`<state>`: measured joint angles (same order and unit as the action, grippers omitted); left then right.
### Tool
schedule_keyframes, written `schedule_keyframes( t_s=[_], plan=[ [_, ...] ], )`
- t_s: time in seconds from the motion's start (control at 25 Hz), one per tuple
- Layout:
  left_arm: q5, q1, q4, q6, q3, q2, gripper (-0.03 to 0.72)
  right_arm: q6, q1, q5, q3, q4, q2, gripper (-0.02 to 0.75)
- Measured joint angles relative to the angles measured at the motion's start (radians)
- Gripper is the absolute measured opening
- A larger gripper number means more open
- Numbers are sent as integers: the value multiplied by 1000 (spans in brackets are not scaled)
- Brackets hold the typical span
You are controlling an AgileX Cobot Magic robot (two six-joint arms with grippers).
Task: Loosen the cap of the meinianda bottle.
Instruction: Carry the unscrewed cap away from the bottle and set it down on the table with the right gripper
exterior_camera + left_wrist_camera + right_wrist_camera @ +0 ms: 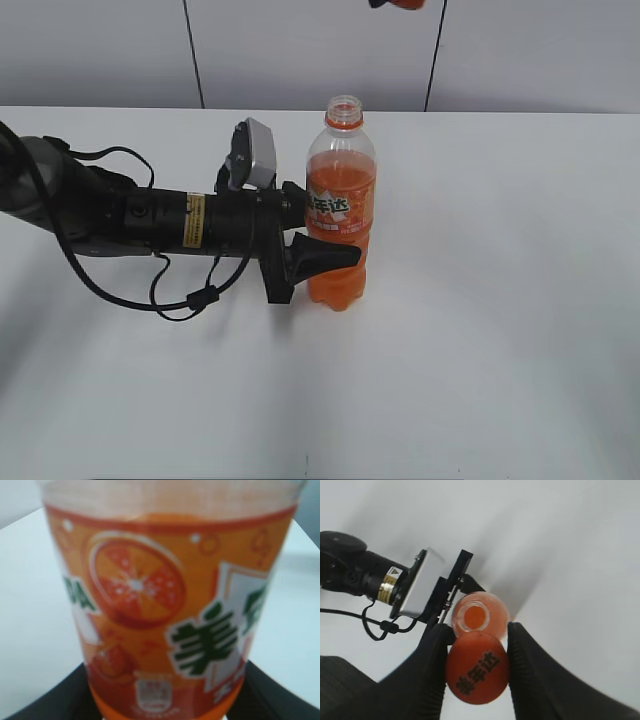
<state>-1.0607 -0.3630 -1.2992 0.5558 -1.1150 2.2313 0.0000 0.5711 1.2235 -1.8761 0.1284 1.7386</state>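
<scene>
Next, I release the orange cap with my right gripper on the bare table [488,248] beside the bottle, opposite my left gripper.
The meinianda bottle [340,215] stands upright on the white table, its neck open with no cap on it. My left gripper [322,252] is shut on the bottle's lower body; its label [165,620] fills the left wrist view. My right gripper [477,667] is shut on the orange cap [477,667], held well above the bottle's open mouth [475,616]. In the exterior view only a bit of the cap [405,3] and the right gripper show at the top edge.
The white table [500,300] spreads around the bottle. The left arm [150,220] with its cables lies across the table's left half. A grey panelled wall stands behind.
</scene>
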Motion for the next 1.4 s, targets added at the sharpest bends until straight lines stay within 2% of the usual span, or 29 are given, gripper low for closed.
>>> schedule_keyframes(
  t_s=[0.32, 0.56, 0.84, 0.96, 1.4],
  plan=[
    [0, 0, 0, 0, 0, 0, 402, 27, -239, -17, 49, -26, 0, 272],
    [0, 0, 0, 0, 0, 0, 402, 29, -329, -173, 251, -57, 0, 272],
    [0, 0, 0, 0, 0, 0, 402, 44, -368, -524, 597, -58, 11, 272],
    [0, 0, 0, 0, 0, 0, 402, 46, -369, -672, 693, -58, 54, 272],
    [-13, 0, -2, -3, 0, 0, 402, 47, -369, -837, 729, -59, 252, 272]
  ],
)
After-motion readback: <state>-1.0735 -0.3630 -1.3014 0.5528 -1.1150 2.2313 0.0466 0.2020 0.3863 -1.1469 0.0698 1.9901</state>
